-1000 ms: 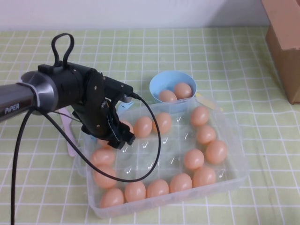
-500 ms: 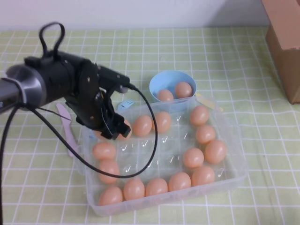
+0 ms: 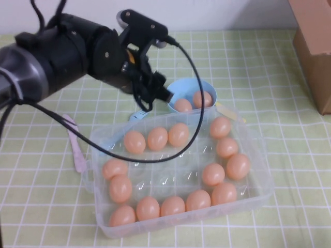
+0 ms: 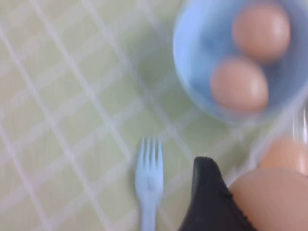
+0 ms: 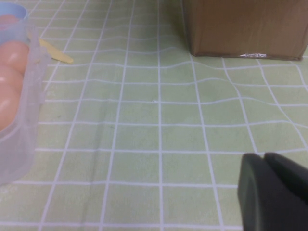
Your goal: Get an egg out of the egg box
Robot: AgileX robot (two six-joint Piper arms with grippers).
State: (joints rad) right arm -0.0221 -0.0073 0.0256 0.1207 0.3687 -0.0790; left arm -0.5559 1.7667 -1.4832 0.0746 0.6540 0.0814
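Note:
My left gripper should release the egg I am to place in the light-blue bowl's open space [image 3: 182, 96] [image 4: 207, 54], just behind the nearer egg there.
The clear egg box [image 3: 257, 150] sits at the table's middle front, with several peach-orange eggs in its cups. My left gripper [image 3: 156, 92] is raised above the box's far left corner, beside the light-blue bowl [image 3: 206, 86]. In the left wrist view one black finger [image 4: 207, 192] presses against an egg [image 4: 274, 202], so the gripper is shut on it. The bowl [image 4: 192, 57] holds two eggs. My right gripper [image 5: 263, 158] is shut and empty, low over the cloth to the right of the box, and is out of the high view.
A small blue fork [image 4: 149, 178] lies on the cloth below the left gripper. A pink utensil [image 3: 77, 150] lies left of the box. A yellow utensil [image 5: 55, 52] lies behind the box. A cardboard box [image 3: 315, 46] stands at the far right.
My left gripper has risen out of the box's left side and moved back and right toward the bowl, holding an egg. The right arm has not moved.

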